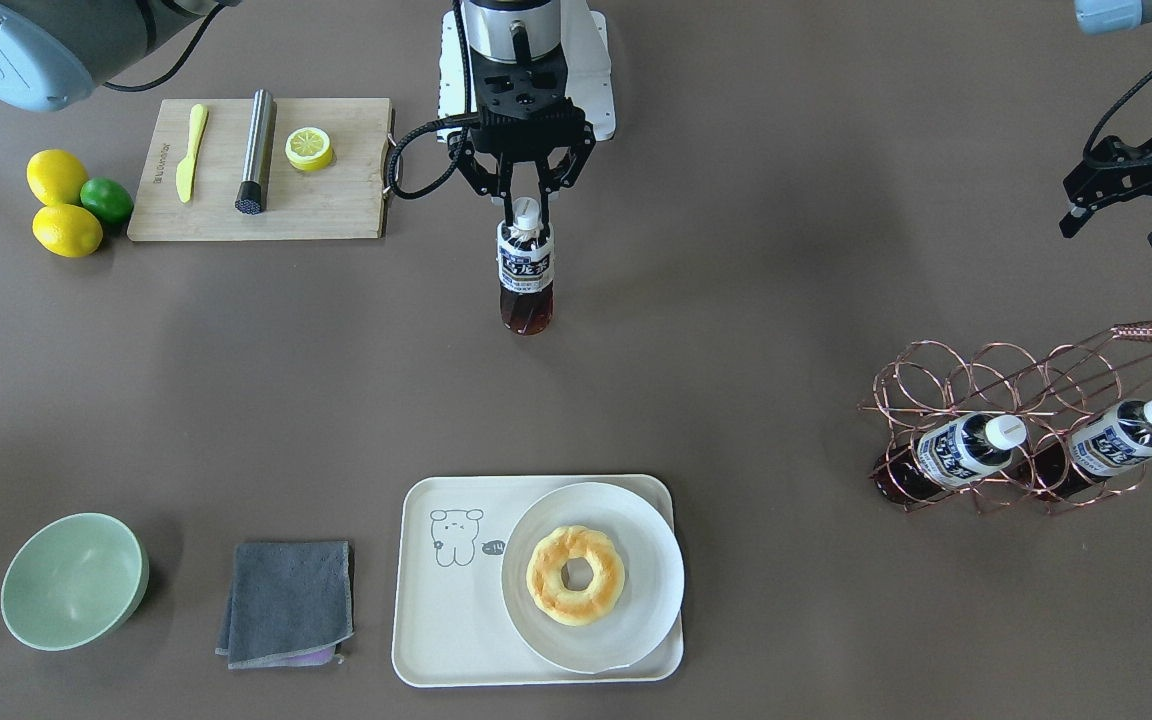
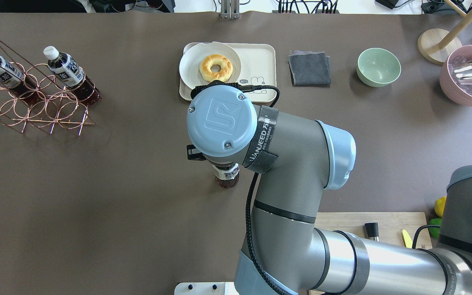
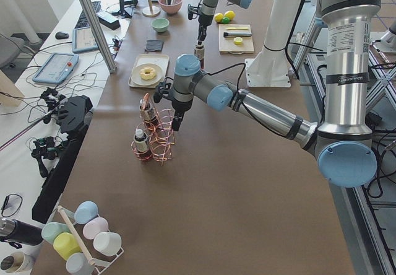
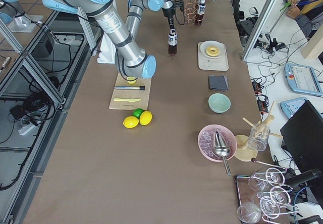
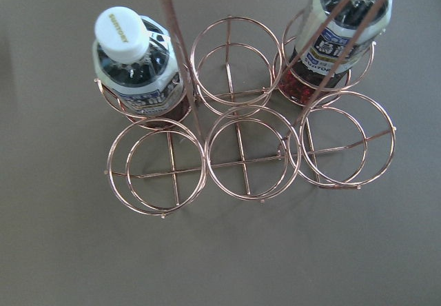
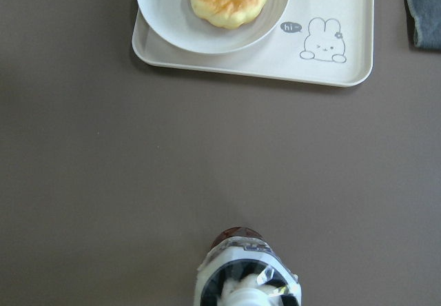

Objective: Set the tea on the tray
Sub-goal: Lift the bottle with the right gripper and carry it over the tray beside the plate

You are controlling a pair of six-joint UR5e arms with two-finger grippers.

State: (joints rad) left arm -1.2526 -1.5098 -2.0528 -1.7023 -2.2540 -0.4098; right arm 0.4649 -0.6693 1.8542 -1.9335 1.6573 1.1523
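Observation:
The tea bottle, now upright over the table's middle, will go down on the cream tray [image 1: 446, 606], between the plate and the grey cloth, with my right gripper.
My right gripper [image 1: 528, 218] is shut on the neck of a tea bottle [image 1: 526, 275], which has a white cap, a white-and-blue label and dark brown liquid. It holds the bottle upright over the middle of the table. I cannot tell if the base touches the table. The bottle also shows in the overhead view [image 2: 226, 176] and the right wrist view [image 6: 247, 271]. The cream tray [image 1: 446, 620] with a cartoon drawing lies further out, apart from the bottle. My left gripper [image 1: 1116, 232] is open and empty above a copper wire rack [image 1: 986, 380].
A white plate [image 1: 641, 540] with a donut [image 1: 576, 575] fills the tray's half nearer the rack. Two more tea bottles [image 1: 966, 450] [image 1: 1126, 440] sit in the rack. A grey cloth [image 1: 286, 600], a green bowl [image 1: 71, 580] and a cutting board [image 1: 336, 200] are on the right arm's side.

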